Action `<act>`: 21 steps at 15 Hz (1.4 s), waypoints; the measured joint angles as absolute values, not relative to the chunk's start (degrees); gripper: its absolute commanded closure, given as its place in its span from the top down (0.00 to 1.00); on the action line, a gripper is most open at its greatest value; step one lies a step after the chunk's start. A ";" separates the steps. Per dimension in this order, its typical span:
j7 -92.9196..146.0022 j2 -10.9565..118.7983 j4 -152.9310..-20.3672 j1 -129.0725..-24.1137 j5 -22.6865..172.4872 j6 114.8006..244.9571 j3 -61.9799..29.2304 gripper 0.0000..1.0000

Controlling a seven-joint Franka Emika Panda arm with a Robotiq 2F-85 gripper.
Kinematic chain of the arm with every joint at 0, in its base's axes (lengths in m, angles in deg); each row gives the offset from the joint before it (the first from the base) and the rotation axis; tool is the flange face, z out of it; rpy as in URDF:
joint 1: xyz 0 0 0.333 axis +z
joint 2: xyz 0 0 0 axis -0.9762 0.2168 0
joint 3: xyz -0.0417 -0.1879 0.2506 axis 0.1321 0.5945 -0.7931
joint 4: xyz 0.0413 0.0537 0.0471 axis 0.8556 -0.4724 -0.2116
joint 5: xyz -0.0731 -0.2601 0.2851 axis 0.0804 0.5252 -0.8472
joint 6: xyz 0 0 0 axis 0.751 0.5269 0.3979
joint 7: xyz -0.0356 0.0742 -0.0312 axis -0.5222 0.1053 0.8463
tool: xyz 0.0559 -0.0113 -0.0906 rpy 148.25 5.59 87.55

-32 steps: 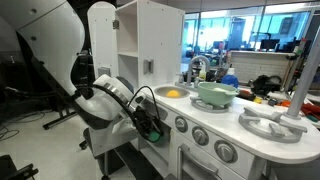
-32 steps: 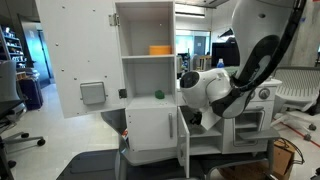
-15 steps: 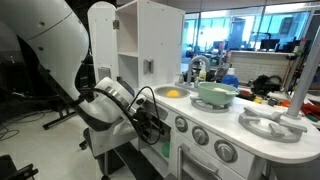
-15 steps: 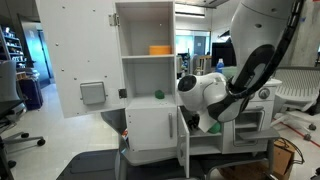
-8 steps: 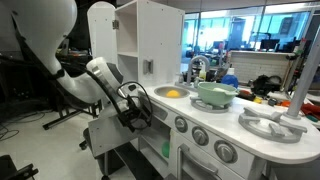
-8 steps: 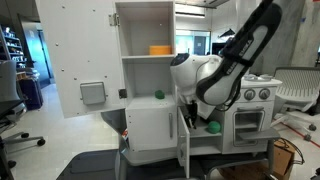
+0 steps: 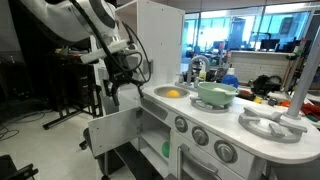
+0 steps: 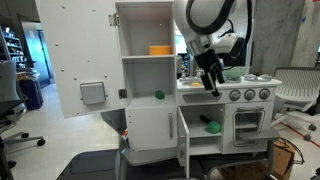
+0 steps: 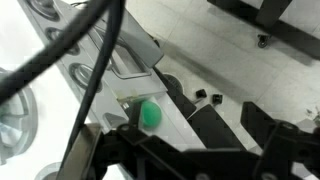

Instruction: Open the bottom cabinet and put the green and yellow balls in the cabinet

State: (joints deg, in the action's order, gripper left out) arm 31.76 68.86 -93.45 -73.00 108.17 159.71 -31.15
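Observation:
The robot's gripper should close around the middle of the yellow ball (image 7: 173,93) in the sink, since the green ball is already lying in the bottom cabinet.
The bottom cabinet stands open, its white door (image 7: 112,132) swung out, seen edge-on as the door (image 8: 184,140). The green ball (image 8: 211,126) lies on the cabinet floor, showing as a green ball (image 7: 165,150) through the opening and as the green ball (image 9: 150,114) from above in the wrist view. The yellow ball (image 7: 172,94) rests in the sink. My gripper (image 7: 122,86) hangs open and empty above the open door, level with the countertop; in an exterior view the gripper (image 8: 210,82) is well above the green ball. Its dark gripper (image 9: 245,145) is blurred in the wrist view.
A pale green bowl (image 7: 215,93) and a tap (image 7: 197,68) stand on the counter beside the sink. Oven knobs (image 7: 182,124) line the front. The tall cupboard has its door (image 8: 80,60) open, with a small green thing (image 8: 158,95) and an orange box (image 8: 160,50) on shelves.
The arm has risen from the bottom cabinet's opening to counter height. The green ball stays in the cabinet. The gripper has opened wider.

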 measured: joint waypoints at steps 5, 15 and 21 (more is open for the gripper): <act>41.24 62.65 -85.05 -73.03 100.13 150.57 -27.41 1.00; 39.53 86.04 -56.12 -73.11 91.23 152.41 -21.97 1.00; 37.19 99.23 -39.95 -73.22 86.52 153.85 -20.80 1.00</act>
State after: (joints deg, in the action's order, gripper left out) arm 37.19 99.23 -39.95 -73.22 86.52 153.85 -20.80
